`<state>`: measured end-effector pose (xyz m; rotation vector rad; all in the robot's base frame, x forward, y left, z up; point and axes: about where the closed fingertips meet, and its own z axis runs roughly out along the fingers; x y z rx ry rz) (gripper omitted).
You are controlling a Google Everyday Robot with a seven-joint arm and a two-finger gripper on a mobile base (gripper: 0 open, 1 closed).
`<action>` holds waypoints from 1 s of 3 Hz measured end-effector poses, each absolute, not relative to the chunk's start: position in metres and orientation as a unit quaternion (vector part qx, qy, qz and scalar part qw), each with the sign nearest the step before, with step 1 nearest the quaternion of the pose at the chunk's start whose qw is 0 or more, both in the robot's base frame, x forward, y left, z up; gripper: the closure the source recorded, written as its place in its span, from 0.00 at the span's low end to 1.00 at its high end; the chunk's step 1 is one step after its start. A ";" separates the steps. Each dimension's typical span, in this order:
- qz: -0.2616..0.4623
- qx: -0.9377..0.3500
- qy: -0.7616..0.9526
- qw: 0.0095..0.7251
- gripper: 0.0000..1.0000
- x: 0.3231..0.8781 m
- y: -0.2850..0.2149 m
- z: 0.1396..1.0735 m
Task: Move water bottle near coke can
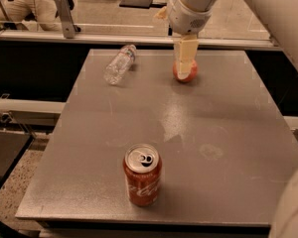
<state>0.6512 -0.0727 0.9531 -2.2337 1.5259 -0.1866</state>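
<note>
My gripper is going to close around the middle of the body (120, 65) of the clear water bottle, so that I can carry it toward the coke can.
The clear water bottle (119, 64) lies on its side at the far left of the grey table (228, 133), cap toward the back. The red coke can (142, 174) stands upright near the table's front edge, its silver top showing. My gripper (184, 66) hangs from the white arm at the back of the table, in front of the red apple, well to the right of the bottle and far from the can. It holds nothing that I can see.
A red apple (187, 74) sits at the back centre, partly covered by the gripper. A rail and glass partition (89, 31) run behind the table. A white robot part (290, 207) fills the lower right corner.
</note>
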 end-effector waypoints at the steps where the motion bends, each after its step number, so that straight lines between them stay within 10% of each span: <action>1: -0.064 -0.846 0.485 0.212 0.00 0.677 -0.035 0.944; 3: -0.088 -0.900 0.383 0.189 0.00 0.713 0.021 0.917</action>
